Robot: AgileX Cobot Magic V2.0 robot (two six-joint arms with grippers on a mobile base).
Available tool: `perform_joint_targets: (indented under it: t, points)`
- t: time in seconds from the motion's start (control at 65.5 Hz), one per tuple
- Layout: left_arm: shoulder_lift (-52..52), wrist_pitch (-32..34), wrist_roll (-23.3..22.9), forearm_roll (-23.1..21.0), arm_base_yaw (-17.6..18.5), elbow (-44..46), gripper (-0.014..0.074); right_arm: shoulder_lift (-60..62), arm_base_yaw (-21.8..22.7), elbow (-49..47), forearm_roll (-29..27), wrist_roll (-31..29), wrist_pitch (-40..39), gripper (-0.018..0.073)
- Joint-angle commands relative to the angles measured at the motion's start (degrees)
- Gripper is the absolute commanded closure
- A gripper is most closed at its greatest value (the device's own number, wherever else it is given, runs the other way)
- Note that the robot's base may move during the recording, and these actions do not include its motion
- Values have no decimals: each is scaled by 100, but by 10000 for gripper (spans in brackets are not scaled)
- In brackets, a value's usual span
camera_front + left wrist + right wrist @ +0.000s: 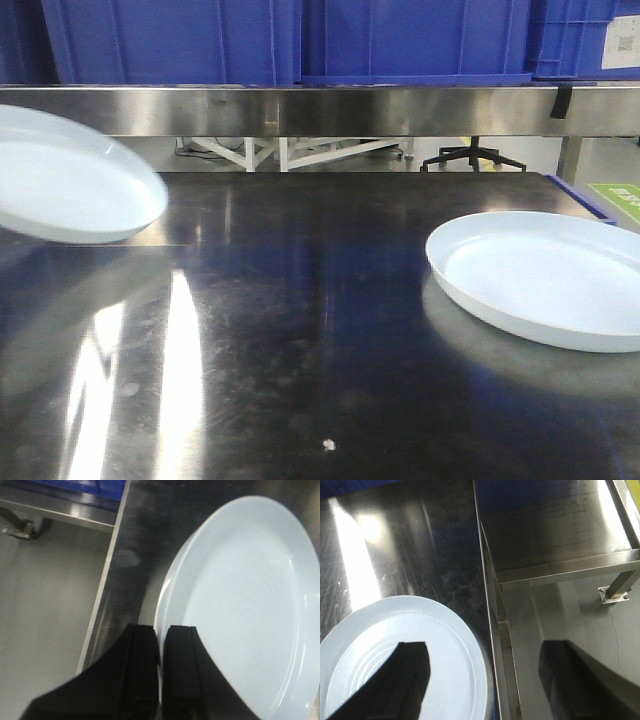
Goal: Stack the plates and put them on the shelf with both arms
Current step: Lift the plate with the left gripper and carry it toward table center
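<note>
The robot's left gripper will release the pale plate on the dark tabletop [295, 271], next to the other plate.
One pale plate [70, 180] hangs tilted and blurred above the dark tabletop [300, 330] at the far left. In the left wrist view my left gripper [161, 627] is shut on the near rim of this plate [245, 605]. The other plate [545, 275] lies flat on the table at the right. Over it my right gripper [484, 645] stands open: one finger [410, 675] is above the plate [450, 645], the other [560, 670] is beyond the table's right edge. The steel shelf [330, 108] runs across the back. Neither gripper shows in the front view.
Big blue crates [300, 40] stand on the shelf. An office chair base [470, 158] and white frame legs show under it. The table's right edge [487, 580] drops to a steel frame [565, 570] and grey floor.
</note>
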State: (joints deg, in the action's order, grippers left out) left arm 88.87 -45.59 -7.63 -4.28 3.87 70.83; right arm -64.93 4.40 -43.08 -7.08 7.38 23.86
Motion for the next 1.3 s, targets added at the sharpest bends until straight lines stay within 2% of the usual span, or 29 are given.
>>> perform_joint_targets:
  t: [0.0,0.336,0.534,0.763,1.023,1.283]
  points:
    - [-263,258,92,-374,341,203,490,93,8,-218,-5,-46,-348,-10]
    - [87,890,92,-555,1988,214,490,93,8,-218,-5,-46,-298,-10]
    - [458,1068,92,-580,2560,234,490,93,8,-218,-5,-46,-188,-10]
    - [724,1094,92,-580,2600,234,490,93,8,-218,-5,-46,-181,-10]
    - [954,1112,92,-241,2591,234,496,93,8,-218,-5,-46,-181,-10]
    - [1064,1226,92,-145,2591,234,489,93,8,-218,-5,-46,-181,-10]
